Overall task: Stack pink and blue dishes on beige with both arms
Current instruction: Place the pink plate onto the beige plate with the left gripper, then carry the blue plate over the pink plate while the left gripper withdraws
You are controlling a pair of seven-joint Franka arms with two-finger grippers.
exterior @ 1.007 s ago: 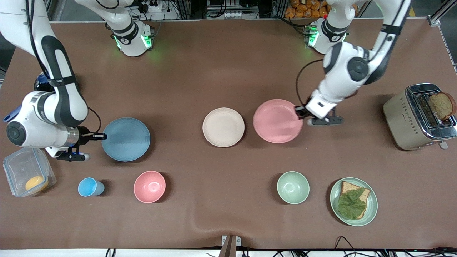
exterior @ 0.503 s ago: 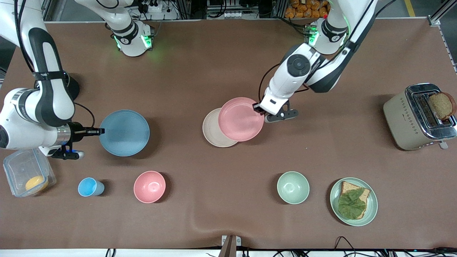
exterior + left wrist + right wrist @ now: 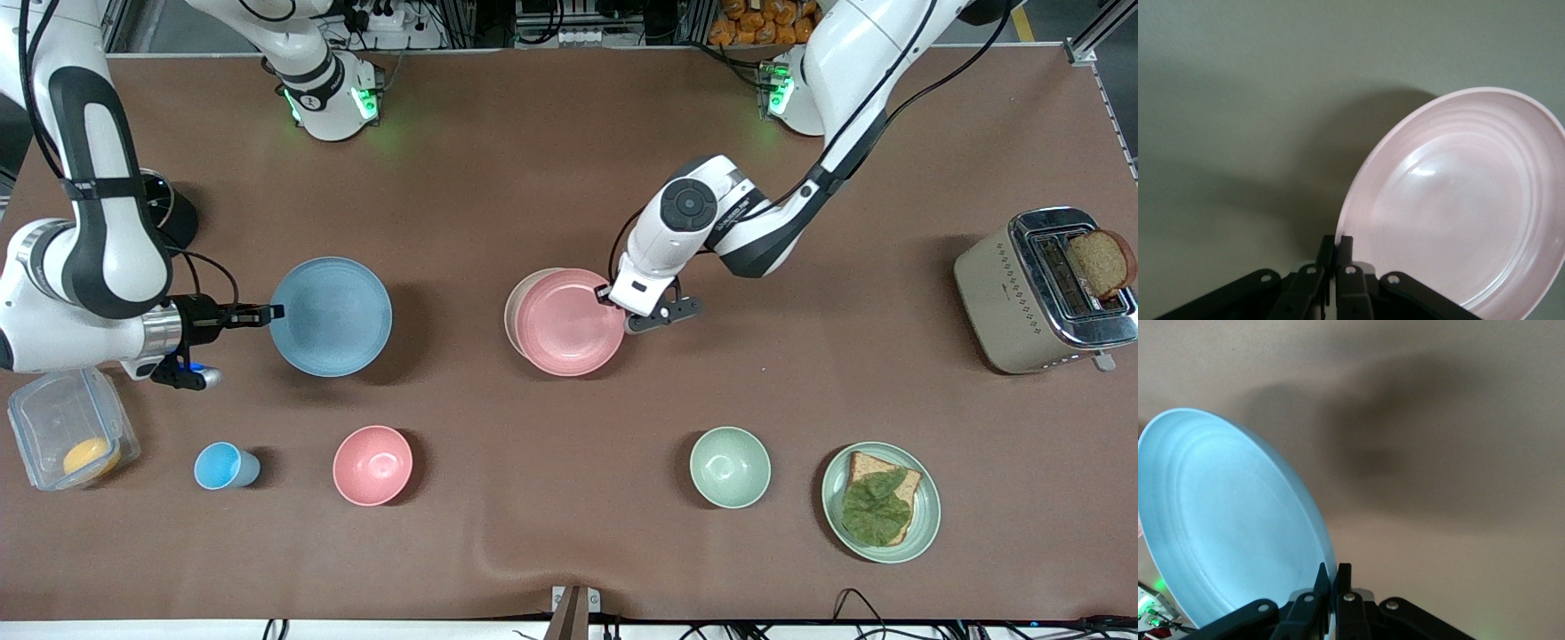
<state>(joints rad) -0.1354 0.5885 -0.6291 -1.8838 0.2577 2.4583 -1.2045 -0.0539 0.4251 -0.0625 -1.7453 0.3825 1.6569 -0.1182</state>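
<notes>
I need to release the pale pink plate from my left gripper so that it sits squarely on the beige plate point(image 3: 557, 316), lined up with that beige plate's rim.
The pale pink plate point(image 3: 570, 322) hangs over the beige plate point(image 3: 514, 311), covering all but a sliver of its rim toward the right arm's end. My left gripper point(image 3: 610, 294) is shut on the pink plate's rim point(image 3: 1346, 220); its own point in the wrist view is point(image 3: 1336, 248). The light blue plate point(image 3: 330, 316) is lifted above the table near the right arm's end, tilted, with my right gripper point(image 3: 274, 312) shut on its edge. In the right wrist view the blue plate point(image 3: 1225, 527) fills one side, pinched by the gripper point(image 3: 1333, 577).
A small blue cup point(image 3: 224, 466), a deep pink bowl point(image 3: 372, 465), a green bowl point(image 3: 730, 467) and a mint-green plate with bread and a leaf point(image 3: 880, 502) line the front. A toaster point(image 3: 1040, 289) and a clear container point(image 3: 67, 436) stand at the table's ends.
The left arm has carried the pink plate from beside the beige plate to over it. The right arm has lifted the blue plate and shifted it slightly toward the middle.
</notes>
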